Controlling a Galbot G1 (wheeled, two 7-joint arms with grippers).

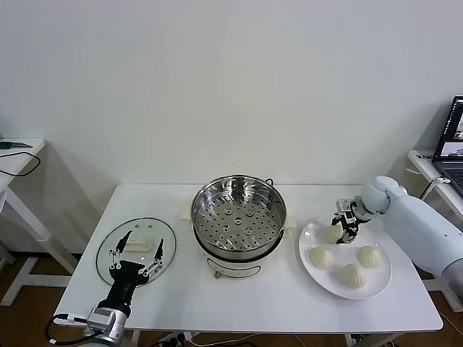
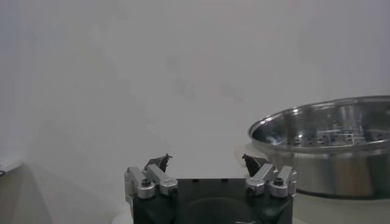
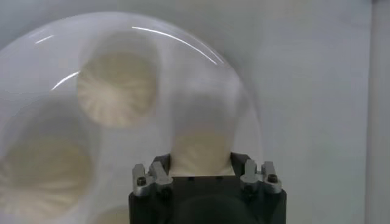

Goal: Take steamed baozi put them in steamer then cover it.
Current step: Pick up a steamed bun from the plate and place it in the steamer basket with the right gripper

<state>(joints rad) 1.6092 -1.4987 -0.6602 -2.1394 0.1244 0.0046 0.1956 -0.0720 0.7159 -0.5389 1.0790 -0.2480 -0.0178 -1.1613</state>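
Observation:
Next, I release the baozi from my right gripper on the far part of the perforated tray (image 1: 239, 196), near the steamer's back side.
The steel steamer (image 1: 239, 213) stands open at the table's middle, its perforated tray bare; its rim also shows in the left wrist view (image 2: 329, 146). Four cream-white baozi lie on a white plate (image 1: 376, 289) to the right. My right gripper (image 1: 346, 225) is down at the plate's far left, its fingers closed against both sides of one baozi (image 3: 201, 146). Three more baozi (image 3: 116, 88) (image 3: 42, 176) lie beside it. The glass cover (image 1: 108, 249) lies flat on the left. My left gripper (image 1: 137, 254) hovers open over it and holds nothing (image 2: 207, 164).
A laptop (image 1: 452, 137) sits on a side table at the far right. Another small white table (image 1: 18, 155) with a cable stands at the far left. The white wall is close behind the work table.

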